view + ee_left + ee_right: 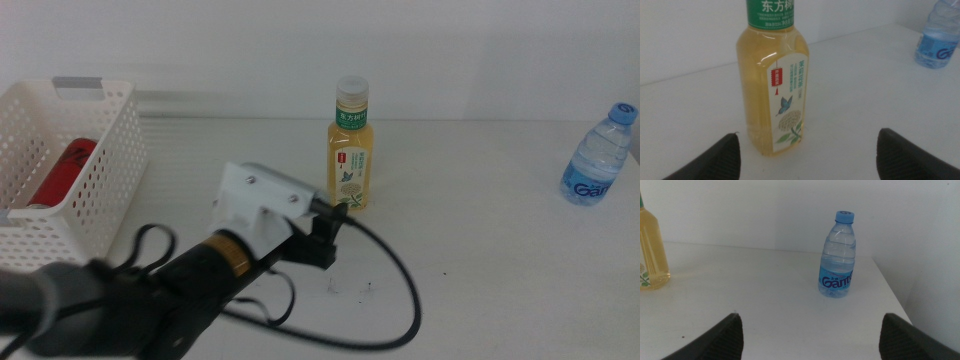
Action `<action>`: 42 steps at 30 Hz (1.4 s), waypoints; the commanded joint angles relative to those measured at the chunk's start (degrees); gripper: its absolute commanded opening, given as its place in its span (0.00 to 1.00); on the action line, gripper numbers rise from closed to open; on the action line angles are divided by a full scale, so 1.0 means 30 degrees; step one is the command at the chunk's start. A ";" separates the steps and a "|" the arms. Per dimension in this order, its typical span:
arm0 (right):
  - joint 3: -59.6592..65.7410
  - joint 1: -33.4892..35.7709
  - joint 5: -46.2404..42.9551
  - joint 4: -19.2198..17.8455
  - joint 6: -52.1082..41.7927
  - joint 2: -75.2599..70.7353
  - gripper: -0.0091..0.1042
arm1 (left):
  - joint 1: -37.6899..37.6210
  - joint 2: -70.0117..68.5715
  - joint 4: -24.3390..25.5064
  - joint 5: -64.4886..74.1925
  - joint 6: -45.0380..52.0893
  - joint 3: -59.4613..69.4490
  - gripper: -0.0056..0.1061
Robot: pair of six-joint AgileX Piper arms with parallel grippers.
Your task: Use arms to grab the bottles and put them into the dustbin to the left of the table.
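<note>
My left gripper is to close next around the middle of the body (350, 170) (775, 97) of the yellow tea bottle, well below the bottle's green label.
The yellow tea bottle (351, 150) stands upright mid-table, white cap, green label. My left arm reaches in from the lower left; its gripper (330, 225) sits just in front of the bottle. In the left wrist view the bottle (772, 85) stands close between my wide-open jaws, untouched. The small water bottle (597, 156) stands at the far right; the right wrist view shows it (838, 255) ahead of my open, empty right gripper, which is out of the middle view. The red can (60, 172) lies inside the white basket (110, 160) at the left.
A black cable (400, 300) loops in the air beside the left gripper. The table's right edge (892, 292) runs close beside the water bottle. A white wall stands behind the table.
</note>
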 commanded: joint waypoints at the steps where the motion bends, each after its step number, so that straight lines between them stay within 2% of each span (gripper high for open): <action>1: 0.0077 -0.0117 -0.0176 -0.0129 -0.0115 -0.0095 0.90 | -0.0122 0.1149 -0.0236 -0.0394 -0.0161 -0.1053 0.87; 10: 0.0077 -0.0117 -0.0176 -0.0129 -0.0115 -0.0095 0.90 | 0.0048 0.3696 -0.1125 -0.0394 -0.0161 -0.3920 0.87; 36: 0.0077 -0.0117 -0.0176 -0.0129 -0.0115 -0.0095 0.90 | 0.0708 0.7732 -0.0078 0.0607 -0.1061 -0.9095 0.87; 42: 0.0077 -0.0117 -0.0176 -0.0129 -0.0115 -0.0095 0.90 | 0.1199 0.8397 0.0885 0.0507 -0.1351 -0.9988 0.87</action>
